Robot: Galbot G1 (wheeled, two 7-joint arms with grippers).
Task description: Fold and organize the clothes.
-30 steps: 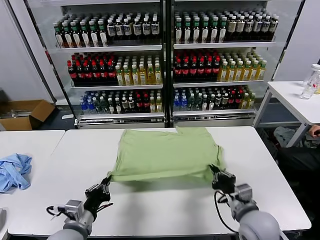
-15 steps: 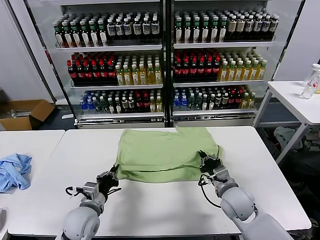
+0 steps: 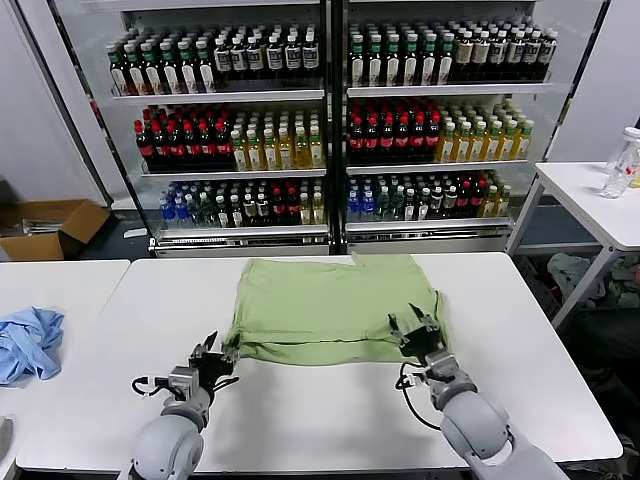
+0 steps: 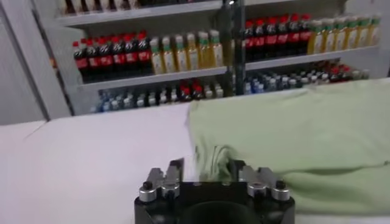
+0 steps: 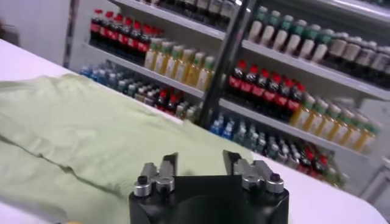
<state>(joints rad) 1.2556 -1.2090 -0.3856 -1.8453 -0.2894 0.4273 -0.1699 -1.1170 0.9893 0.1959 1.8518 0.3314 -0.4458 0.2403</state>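
Note:
The light green T-shirt reaches the table's far edge, so my left gripper and my right gripper need to grip its near corners (image 3: 249, 348) and pull it closer first.
The light green T-shirt (image 3: 335, 308) lies folded flat on the white table (image 3: 300, 410), its near folded edge facing me. My left gripper (image 3: 214, 350) sits low at the shirt's near left corner with its fingers open. In the left wrist view, that gripper (image 4: 206, 170) has a wrinkled bit of the shirt (image 4: 292, 128) lying loose between its spread fingers. My right gripper (image 3: 413, 326) is open at the near right corner, over the cloth. The right wrist view shows this gripper (image 5: 200, 161) spread wide above the shirt (image 5: 79, 131), holding nothing.
A light blue garment (image 3: 27, 342) lies on the neighbouring table to the left. Drink-filled fridges (image 3: 330, 120) stand behind the table. A cardboard box (image 3: 50, 228) is on the floor at the far left. A side table (image 3: 590, 195) with bottles stands at the right.
Both grippers carried the shirt's near edge forward, away from me, then opened and let it go. The shirt's near edge now lies farther from me than before.

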